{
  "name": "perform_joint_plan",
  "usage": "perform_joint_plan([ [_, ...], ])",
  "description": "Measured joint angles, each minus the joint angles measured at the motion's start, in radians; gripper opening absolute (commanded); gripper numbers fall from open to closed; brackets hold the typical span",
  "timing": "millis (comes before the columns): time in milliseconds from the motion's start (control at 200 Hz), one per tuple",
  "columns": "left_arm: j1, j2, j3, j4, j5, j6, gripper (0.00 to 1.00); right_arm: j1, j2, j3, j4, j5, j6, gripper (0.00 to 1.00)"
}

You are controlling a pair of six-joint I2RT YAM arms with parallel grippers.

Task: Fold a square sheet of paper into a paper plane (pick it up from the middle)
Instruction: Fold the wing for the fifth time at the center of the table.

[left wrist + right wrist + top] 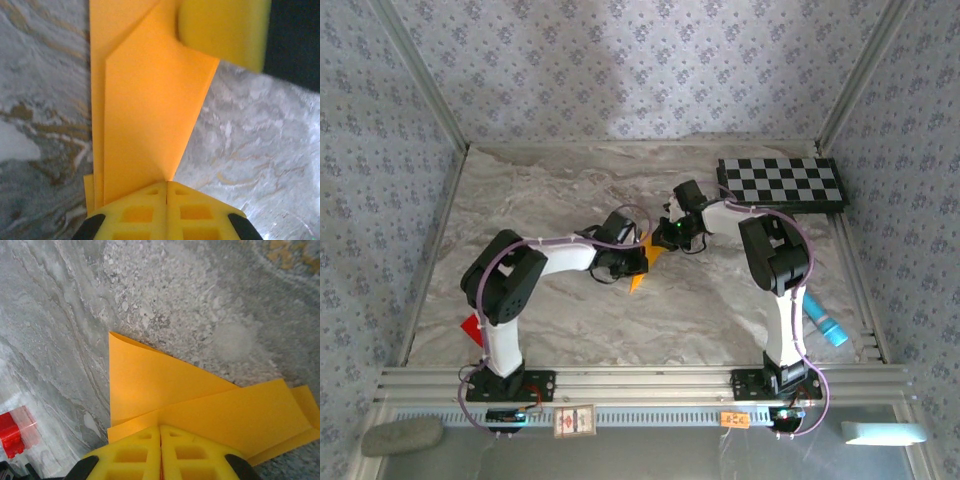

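The folded paper is at a slant under both grippers, so next my left gripper moves back while my right gripper takes the paper's far end (647, 240) and turns the paper straight.
The orange-yellow sheet of paper (640, 277) is folded into several overlapping layers and sits mid-table between both arms. In the left wrist view the paper (150, 100) rises as a long slanted flap, and my left gripper (167, 184) is shut on its lower point. In the right wrist view the paper (200, 400) shows a triangular flap over a wider band, with my right gripper (160, 429) shut on its near edge. The right gripper's yellow finger (225, 30) touches the paper at the upper right of the left wrist view. From above, the left gripper (636, 260) and right gripper (664, 236) almost meet.
The black-and-white checkerboard (782, 182) lies at the back right. A small red triangular piece (472, 328) sits beside the left arm's base, and a blue cylinder (825, 322) lies near the right arm's base. A red object (10, 432) shows at the right wrist view's lower left.
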Motion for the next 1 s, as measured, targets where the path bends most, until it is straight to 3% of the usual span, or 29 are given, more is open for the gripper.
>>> perform_joint_plan([
  [330,-0.039,-0.139,-0.139,-0.101,-0.006,0.026,0.02,0.000,0.002,0.012,-0.014,0.004,-0.002,0.11],
  [545,-0.036,-0.257,-0.217,-0.208,-0.016,0.026,0.11,0.000,-0.001,0.034,-0.045,0.021,-0.030,0.18],
  [710,0.013,-0.379,-0.218,-0.243,-0.040,0.018,0.32,0.013,-0.041,0.051,-0.109,0.079,-0.060,0.33],
  [1004,0.240,-0.552,-0.215,-0.243,-0.137,0.026,0.70,0.107,-0.190,0.082,-0.245,0.314,-0.021,0.57],
])
